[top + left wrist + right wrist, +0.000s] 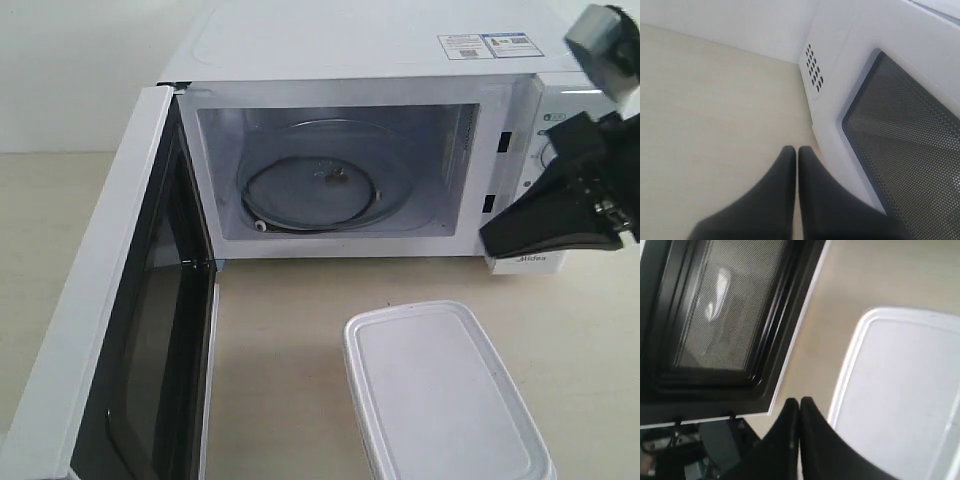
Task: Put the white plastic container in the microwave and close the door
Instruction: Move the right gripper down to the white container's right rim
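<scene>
I should next use my right gripper to grab the white plastic container by the middle of its long edge [508, 383] that faces away from the open microwave door.
The white microwave [350, 40] stands at the back with its cavity showing and a glass turntable [320, 185] inside. Its door [95, 320] is swung wide open to the left. The white plastic container [440, 395], lid on, rests on the table in front of the microwave, to the right. My right gripper [487, 240] hangs shut and empty above and behind the container, in front of the control panel. In the right wrist view this gripper [799, 401] points between the container [900, 400] and the door [725, 315]. My left gripper [796, 150] is shut and empty beside the door's outer window [910, 145].
The beige table [280, 340] runs between the open door and the container. Vent holes [813, 67] show on the microwave's side near the left gripper. Dials [545, 155] sit partly hidden behind the right arm.
</scene>
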### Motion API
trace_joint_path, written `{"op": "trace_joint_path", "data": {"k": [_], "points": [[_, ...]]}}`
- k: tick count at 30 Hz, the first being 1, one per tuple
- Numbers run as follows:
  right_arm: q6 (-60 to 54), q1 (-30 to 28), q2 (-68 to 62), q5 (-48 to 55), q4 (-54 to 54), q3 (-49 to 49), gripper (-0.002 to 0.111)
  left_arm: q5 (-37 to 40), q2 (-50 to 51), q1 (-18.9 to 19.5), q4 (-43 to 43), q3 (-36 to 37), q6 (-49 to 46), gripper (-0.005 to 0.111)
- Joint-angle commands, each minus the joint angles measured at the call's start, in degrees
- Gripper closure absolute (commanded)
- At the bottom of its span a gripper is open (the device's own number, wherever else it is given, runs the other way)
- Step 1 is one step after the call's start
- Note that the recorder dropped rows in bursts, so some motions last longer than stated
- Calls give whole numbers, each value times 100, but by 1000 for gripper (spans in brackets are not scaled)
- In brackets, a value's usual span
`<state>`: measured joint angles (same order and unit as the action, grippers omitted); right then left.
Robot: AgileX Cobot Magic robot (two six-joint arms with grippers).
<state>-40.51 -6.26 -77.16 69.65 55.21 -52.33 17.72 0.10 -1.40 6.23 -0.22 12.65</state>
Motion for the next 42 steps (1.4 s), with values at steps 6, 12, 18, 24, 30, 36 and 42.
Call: {"op": "trace_joint_path", "data": {"k": [6, 12, 18, 24, 30, 36, 42], "points": [[-471, -976, -634, 31, 46, 273, 108, -14, -10, 15, 36, 22, -18, 103], [-604, -976, -1432, 31, -61, 450, 108, -14, -10, 15, 36, 22, -18, 103], [-752, -976, -1826, 31, -61, 450, 108, -14, -10, 15, 36, 22, -18, 103], [-974, -976, -1882, -73, -72, 450, 108, -14, -10, 15, 36, 22, -18, 103], [-1051, -976, -1882, -231, -210, 450, 107, -14, -10, 15, 36, 22, -18, 103], [-1039, -976, -1882, -547, -208, 748, 47, -14, -10, 15, 36, 22, -18, 103], [-1092, -751, -1890, -832, -78, 913, 42, -14, -10, 15, 36, 22, -18, 103]]}}
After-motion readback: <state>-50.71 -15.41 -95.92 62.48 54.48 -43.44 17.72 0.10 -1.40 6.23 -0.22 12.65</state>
